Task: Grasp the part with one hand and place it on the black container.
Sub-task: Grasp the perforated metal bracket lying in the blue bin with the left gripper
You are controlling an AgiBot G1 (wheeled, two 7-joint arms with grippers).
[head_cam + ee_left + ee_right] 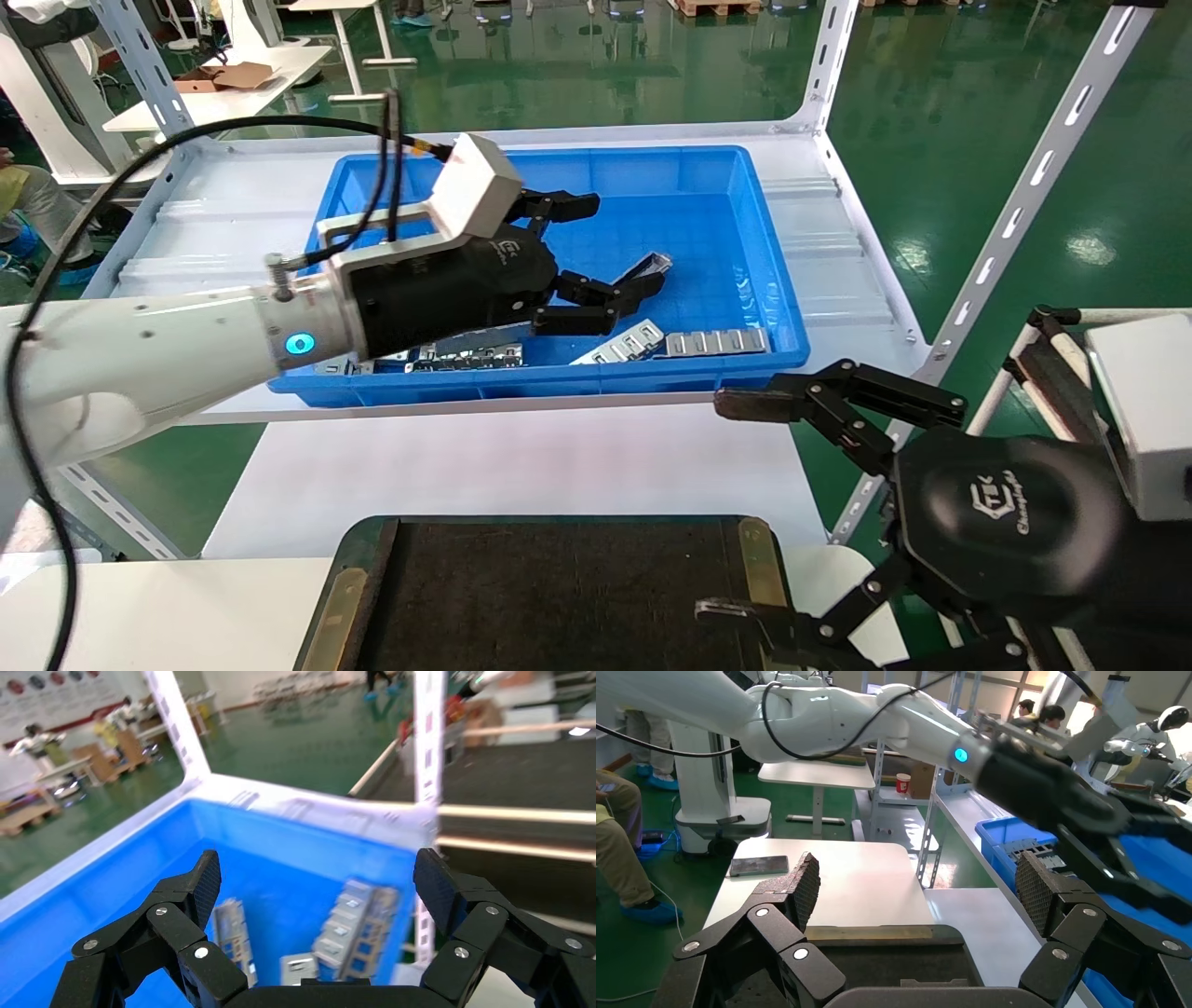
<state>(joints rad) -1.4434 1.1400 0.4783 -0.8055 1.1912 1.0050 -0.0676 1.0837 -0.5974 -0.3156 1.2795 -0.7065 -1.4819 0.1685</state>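
My left gripper should next grab the silver-grey part that lies alone in the blue bin, closing across the middle of its long sides [628, 275] [239, 943].
The part [643, 268], a slim silver-grey channel, lies on the floor of the blue bin [764, 242]. My left gripper [605, 247] is open and empty, low over the bin, with its fingertips just left of the part. In the left wrist view the gripper [320, 881] is open, and a blurred elongated piece [235, 938] that seems to be the part lies beyond one finger. The black container [559, 587] lies at the table's far edge. My right gripper [736, 508] is open and empty beside the container's right end. It also shows open in the right wrist view [919, 881], above the container [877, 959].
Flat slotted strips [717, 341] and clustered metal pieces [466, 354] lie along the bin's front wall. The bin stands on a white rack shelf with slotted uprights [1024, 196]. A white lower shelf of the rack shows between the bin and the container.
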